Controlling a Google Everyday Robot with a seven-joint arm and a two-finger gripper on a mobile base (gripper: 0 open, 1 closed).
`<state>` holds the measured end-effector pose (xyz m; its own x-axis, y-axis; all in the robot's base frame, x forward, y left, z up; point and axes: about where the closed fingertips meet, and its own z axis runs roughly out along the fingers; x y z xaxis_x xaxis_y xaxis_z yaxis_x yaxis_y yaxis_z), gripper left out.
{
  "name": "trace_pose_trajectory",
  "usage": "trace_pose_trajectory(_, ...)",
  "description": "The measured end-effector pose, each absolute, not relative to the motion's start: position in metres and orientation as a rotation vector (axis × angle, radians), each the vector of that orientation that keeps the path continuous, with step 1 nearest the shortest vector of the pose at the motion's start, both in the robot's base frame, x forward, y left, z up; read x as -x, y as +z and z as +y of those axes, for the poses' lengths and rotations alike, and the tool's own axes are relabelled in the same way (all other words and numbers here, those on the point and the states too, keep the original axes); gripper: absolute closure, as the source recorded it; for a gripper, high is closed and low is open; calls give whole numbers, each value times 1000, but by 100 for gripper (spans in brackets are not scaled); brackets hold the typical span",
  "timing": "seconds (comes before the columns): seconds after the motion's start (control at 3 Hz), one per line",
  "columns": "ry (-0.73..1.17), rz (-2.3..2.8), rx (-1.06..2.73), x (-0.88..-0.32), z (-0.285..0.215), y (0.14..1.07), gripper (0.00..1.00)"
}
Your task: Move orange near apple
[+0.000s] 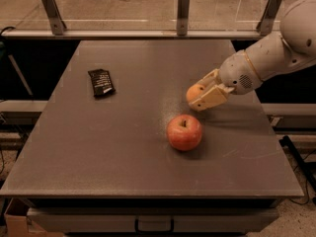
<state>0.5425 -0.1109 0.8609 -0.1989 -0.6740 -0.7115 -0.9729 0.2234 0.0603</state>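
The robot's gripper needs to release the orange on the table against the red apple, on the apple's side (214, 122) toward the robot's arm.
The red apple (184, 131) sits on the grey table (123, 147), right of centre, stem dimple up. The small orange (194, 91) is just behind and slightly right of the apple, a short gap away. My gripper (205, 94) reaches in from the right, and its beige fingers (211, 98) are closed around the orange, one on each side. Most of the orange's right half is hidden by the fingers. I cannot tell whether the orange touches the table.
A black snack packet (101, 82) lies flat at the table's left rear. Metal posts and a rail (182, 11) run along the table's far edge. My white arm (276, 48) spans the right rear of the table.
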Motion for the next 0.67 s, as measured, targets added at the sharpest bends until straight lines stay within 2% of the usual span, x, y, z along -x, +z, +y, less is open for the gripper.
trace_pose_trajectory(0.67,795,1945,1623,-496,-131,873,100)
